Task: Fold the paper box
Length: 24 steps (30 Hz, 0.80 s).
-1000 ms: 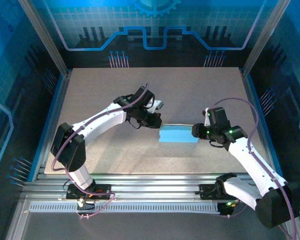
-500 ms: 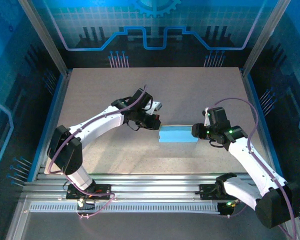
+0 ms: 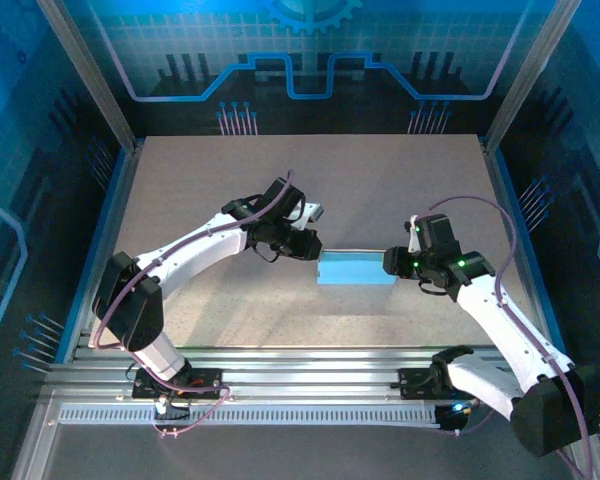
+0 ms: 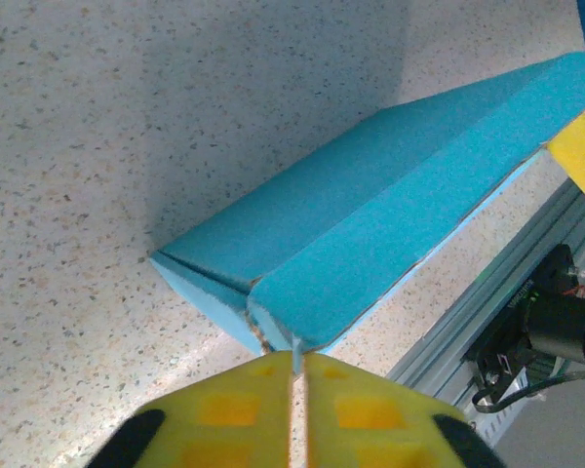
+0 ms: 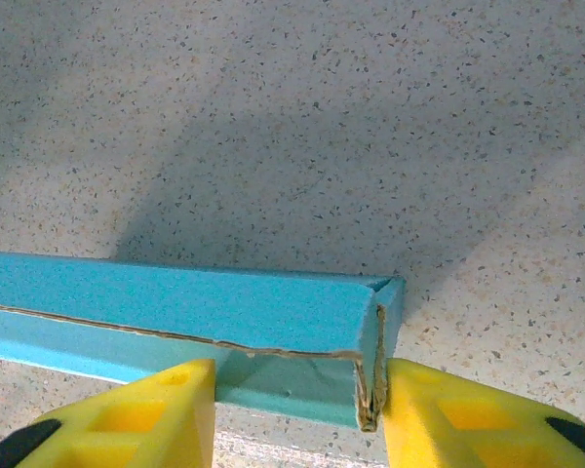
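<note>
The thin pale tab's edge alone is in my left gripper; I need to open it, move farther over the box's corner and close on the box's folded end [image 4: 265, 328].
The paper box [image 3: 357, 269] is a light blue, flat, oblong box lying on the speckled table between the two arms. My left gripper [image 3: 313, 250] is at its left end. In the left wrist view its yellow fingertips [image 4: 244, 409] stand almost together on a thin pale tab at the corner of the box [image 4: 390, 224]. My right gripper [image 3: 390, 262] is at the right end. There it is open astride the end of the box [image 5: 175, 302]. Its right finger [image 5: 439, 409] rests against the folded end wall and its left finger [image 5: 166, 409] sits in front of the long side.
Aluminium rails [image 3: 310, 365] run along the table's near edge in front of the arm bases. Blue enclosure walls [image 3: 100, 190] close in the left and right sides. Bare table [image 3: 380, 180] stretches behind the box.
The left arm has shifted slightly to the left, its gripper staying at the box's left end. The box and the right arm have not moved.
</note>
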### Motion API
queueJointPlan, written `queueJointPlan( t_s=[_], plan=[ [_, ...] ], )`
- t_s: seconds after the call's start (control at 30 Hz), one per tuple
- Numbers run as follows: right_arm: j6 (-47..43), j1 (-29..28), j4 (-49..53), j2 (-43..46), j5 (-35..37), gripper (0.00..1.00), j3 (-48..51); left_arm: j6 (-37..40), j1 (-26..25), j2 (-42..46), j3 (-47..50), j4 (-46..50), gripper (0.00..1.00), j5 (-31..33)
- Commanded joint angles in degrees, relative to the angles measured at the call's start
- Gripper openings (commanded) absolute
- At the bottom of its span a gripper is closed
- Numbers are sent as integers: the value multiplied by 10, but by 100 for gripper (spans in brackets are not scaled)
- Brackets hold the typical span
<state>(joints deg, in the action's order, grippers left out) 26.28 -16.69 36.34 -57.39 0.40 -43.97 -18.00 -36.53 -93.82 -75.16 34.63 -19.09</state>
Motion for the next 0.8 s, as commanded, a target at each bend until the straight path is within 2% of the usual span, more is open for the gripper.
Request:
queueJointPlan(
  t_s=[0.0, 0.1, 0.37, 0.57, 0.77],
  plan=[
    [-7, 3, 27, -3, 1, 46, 11, -3, -1, 24, 8, 3, 25, 13],
    [-7, 3, 28, -2, 2, 46, 11, 1, -2, 36, 10, -10, 34, 9],
    [-6, 2, 24, -7, 0, 46, 9, 26, -11, 63, 22, -16, 35, 8],
    [-6, 1, 25, -6, 1, 46, 8, 33, -35, 43, 4, 17, 37, 77],
    [-6, 0, 26, -6, 2, 46, 8, 24, -56, 17, -14, 28, 33, 147]
  ],
)
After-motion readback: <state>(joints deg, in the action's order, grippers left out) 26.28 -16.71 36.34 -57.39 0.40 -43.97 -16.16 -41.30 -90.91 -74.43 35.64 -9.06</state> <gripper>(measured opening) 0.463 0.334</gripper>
